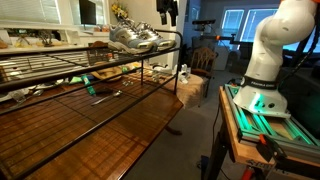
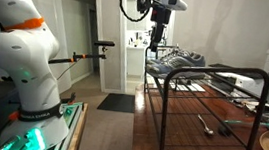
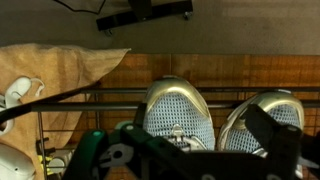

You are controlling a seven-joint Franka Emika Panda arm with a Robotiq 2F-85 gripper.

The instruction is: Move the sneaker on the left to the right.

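Note:
My gripper is to close next on the laces [image 1: 124,33] [image 3: 262,151] of the silvery-grey sneaker, the one that is farther from the tan cloth.
Two matching silvery-grey sneakers stand side by side on the top shelf of a black wire rack [image 1: 60,62]. In the wrist view one sneaker [image 3: 178,112] is in the middle and its twin [image 3: 268,118] is at the right edge, toes pointing up the picture. The pair also shows in both exterior views [image 1: 135,38] [image 2: 176,60]. My gripper [image 3: 196,140] is open and hangs above the pair, apart from it. Its two fingers straddle the middle sneaker in the wrist view. It also shows in both exterior views [image 1: 168,20] [image 2: 156,39], above the rack's end.
The rack stands on a wooden table [image 1: 100,135] with tools [image 2: 208,124] lying under the shelf. A tan cloth lies beside the sneakers. My white base [image 1: 265,60] stands on a lit platform. A chair [image 1: 205,58] and a doorway [image 2: 78,34] are behind.

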